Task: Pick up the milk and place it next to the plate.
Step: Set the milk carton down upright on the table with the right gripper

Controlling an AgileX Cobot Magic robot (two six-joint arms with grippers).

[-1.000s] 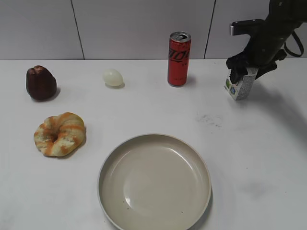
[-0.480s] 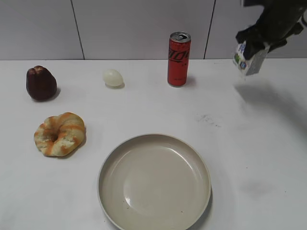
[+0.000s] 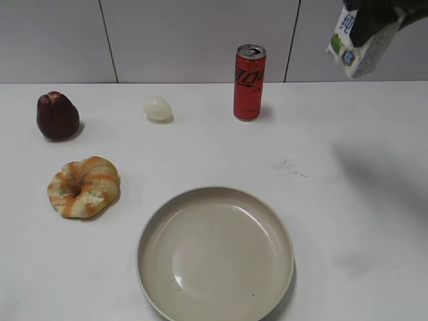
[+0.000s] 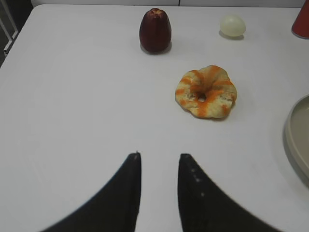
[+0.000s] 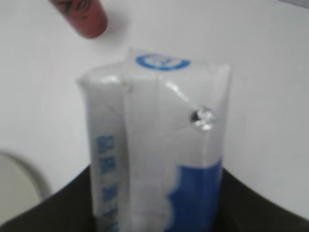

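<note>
The robot's right gripper needs to let go of the milk, now hanging tilted high above the table, on the table [image 3: 321, 249], beside the part of the plate's rim farthest from the bread ring.
The milk [image 3: 358, 47], a small white carton with blue lettering and a green-blue logo, hangs tilted high above the table at the top right of the exterior view. My right gripper [image 3: 374, 17] is shut on its top. In the right wrist view the milk [image 5: 154, 145] fills the frame between the dark jaws [image 5: 154, 212]. The plate [image 3: 215, 254], a large beige dish, lies at the front middle; its rim shows in the left wrist view [image 4: 295, 140]. My left gripper [image 4: 158, 155] is open and empty above bare table.
A red soda can [image 3: 249, 81] stands at the back middle. A pale egg [image 3: 158, 108] and a dark red fruit [image 3: 57, 116] lie at the back left. An orange-striped bread ring [image 3: 83, 186] lies left of the plate.
My right gripper has lifted the milk off the table, up and slightly right, from beside the can's right to near the top edge of the exterior view.
</note>
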